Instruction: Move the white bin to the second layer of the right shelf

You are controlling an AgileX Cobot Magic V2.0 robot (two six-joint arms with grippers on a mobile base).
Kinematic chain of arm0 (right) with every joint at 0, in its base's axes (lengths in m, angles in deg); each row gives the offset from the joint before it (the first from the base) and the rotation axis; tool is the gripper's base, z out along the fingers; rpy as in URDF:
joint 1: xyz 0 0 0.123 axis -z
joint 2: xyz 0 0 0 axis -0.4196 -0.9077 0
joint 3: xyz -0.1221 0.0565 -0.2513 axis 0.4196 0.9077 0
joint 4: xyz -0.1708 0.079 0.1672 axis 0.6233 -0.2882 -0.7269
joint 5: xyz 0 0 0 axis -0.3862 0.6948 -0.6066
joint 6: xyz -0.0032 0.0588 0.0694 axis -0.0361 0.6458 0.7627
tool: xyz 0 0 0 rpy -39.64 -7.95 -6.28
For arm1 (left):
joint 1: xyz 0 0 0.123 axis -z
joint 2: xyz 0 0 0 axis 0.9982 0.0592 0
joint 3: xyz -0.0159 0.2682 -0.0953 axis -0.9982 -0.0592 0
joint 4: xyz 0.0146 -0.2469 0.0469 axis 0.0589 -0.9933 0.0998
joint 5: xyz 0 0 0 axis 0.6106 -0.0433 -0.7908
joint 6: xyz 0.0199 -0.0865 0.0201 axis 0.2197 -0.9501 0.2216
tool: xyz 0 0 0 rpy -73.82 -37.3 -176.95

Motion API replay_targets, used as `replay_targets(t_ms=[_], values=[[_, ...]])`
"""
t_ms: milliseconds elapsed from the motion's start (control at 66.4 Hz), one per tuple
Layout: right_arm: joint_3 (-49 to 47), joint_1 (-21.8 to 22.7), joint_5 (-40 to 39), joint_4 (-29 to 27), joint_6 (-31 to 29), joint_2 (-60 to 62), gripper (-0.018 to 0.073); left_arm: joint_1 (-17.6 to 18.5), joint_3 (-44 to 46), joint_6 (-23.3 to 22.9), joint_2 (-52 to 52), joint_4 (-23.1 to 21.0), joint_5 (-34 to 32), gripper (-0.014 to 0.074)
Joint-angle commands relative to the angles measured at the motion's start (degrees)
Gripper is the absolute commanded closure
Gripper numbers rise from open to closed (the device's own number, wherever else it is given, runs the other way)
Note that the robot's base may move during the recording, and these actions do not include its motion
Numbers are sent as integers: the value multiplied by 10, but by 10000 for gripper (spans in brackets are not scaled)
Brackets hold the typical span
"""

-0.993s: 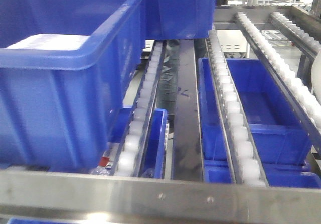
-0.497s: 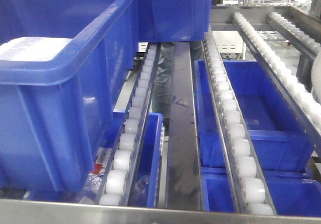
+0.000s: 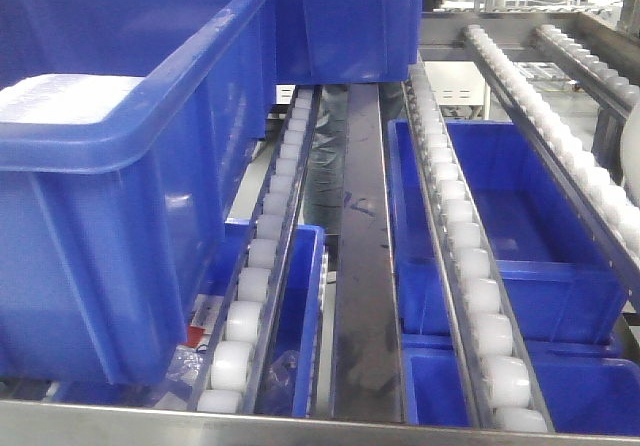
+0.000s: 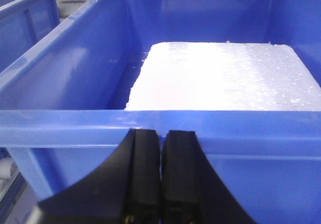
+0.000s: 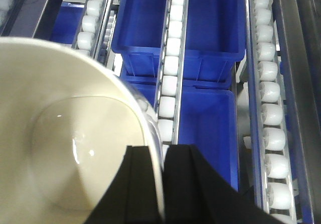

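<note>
The near blue crate is empty below the rollers, behind the steel front rail. Next, I leave the white bin on the rollers (image 3: 605, 401) above that crate with my right gripper.
The white bin (image 5: 60, 133), cream and glossy, fills the lower left of the right wrist view. My right gripper (image 5: 163, 151) is shut on its rim, one finger inside the wall and one outside. The bin hangs above the right shelf second layer (image 5: 170, 83), whose sloping lanes of white rollers (image 3: 470, 266) run away behind a steel front rail (image 3: 300, 428). A pale blur at the front view's right edge looks like the bin's wall (image 3: 630, 156). My left gripper (image 4: 161, 132) is shut on nothing, close in front of a blue crate's near wall (image 4: 75, 133).
A large blue crate (image 3: 110, 256) holding a white foam slab (image 4: 225, 78) sits on the left lanes, with another blue crate (image 3: 350, 21) behind it. Blue crates (image 5: 205, 28) lie on the level beneath the rollers. A dark metal strip (image 3: 365, 296) runs between lanes.
Over the second the front view has closed in on the rack, and the steel front rail has sunk to the frame's bottom edge. Almost nothing has moved in the last half second.
</note>
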Motion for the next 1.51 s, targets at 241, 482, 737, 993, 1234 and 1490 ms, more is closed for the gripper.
replay_targets(t_ms=[241, 482, 737, 993, 1234, 1490], values=[[-18, 3, -57, -2, 1, -3, 503, 2, -21, -2, -9, 0, -49, 512], [-16, 3, -88, -4, 1, -5, 503, 2, -21, -2, -9, 0, -49, 512], [20, 3, -166, -23, 1, -58, 503, 2, -21, -2, -9, 0, -49, 512], [28, 3, -211, -52, 1, -163, 503, 2, -21, -2, -9, 0, -49, 512], [28, 3, -219, -57, 1, -267, 503, 2, -21, -2, -9, 0, -49, 512], [28, 3, -222, -92, 1, -325, 501, 2, -21, -2, -9, 0, -49, 512]])
